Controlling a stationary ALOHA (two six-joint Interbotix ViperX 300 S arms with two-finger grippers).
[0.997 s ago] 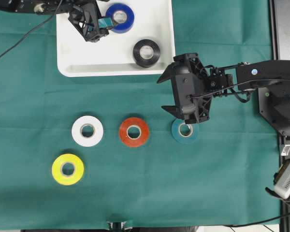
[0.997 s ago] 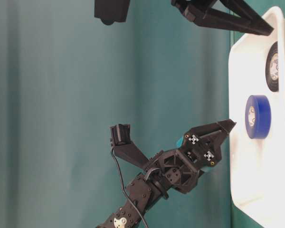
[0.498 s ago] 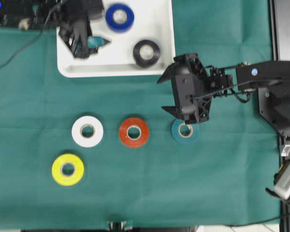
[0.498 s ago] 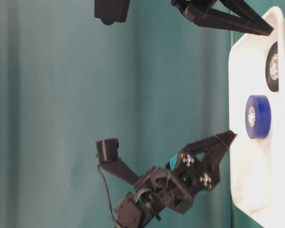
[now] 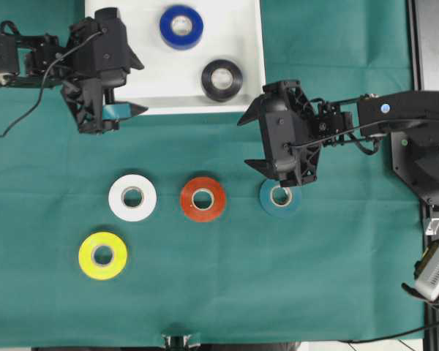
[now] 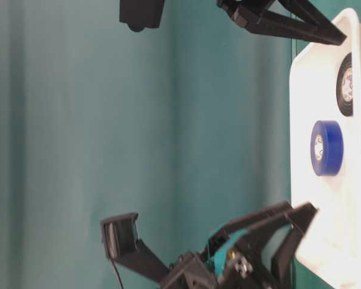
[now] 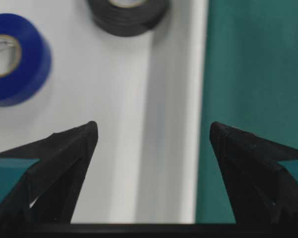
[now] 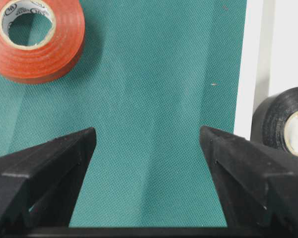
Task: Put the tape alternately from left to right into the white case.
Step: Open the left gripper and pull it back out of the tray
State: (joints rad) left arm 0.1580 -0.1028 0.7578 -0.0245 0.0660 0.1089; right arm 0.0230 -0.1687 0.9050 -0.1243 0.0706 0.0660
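Next, the right gripper takes hold of the white roll by its side (image 5: pixel 133 180) nearest the white case, with one finger inside the roll's hole.
The white case (image 5: pixel 117 102) sits at the top of the overhead view and holds a blue tape roll (image 5: pixel 181 26) and a black one (image 5: pixel 222 79). White (image 5: pixel 132 198), red (image 5: pixel 203 199), teal (image 5: pixel 280 199) and yellow (image 5: pixel 102 256) rolls lie on the green cloth. My left gripper (image 5: pixel 143 89) hangs open and empty over the case's near left edge; its wrist view shows the rim (image 7: pixel 188 124) between the fingers. My right gripper (image 5: pixel 246 142) is open and empty, pointing left just below the case. Its body partly covers the teal roll.
A black frame and the right arm's base (image 5: pixel 424 146) fill the right side. A cable (image 5: pixel 14 110) trails off the left arm at the far left. A pale device (image 5: pixel 437 270) lies at the lower right edge.
The left gripper has drawn back from beside the blue roll, down and left to the case's near edge. The right arm and all the rolls have stayed put.
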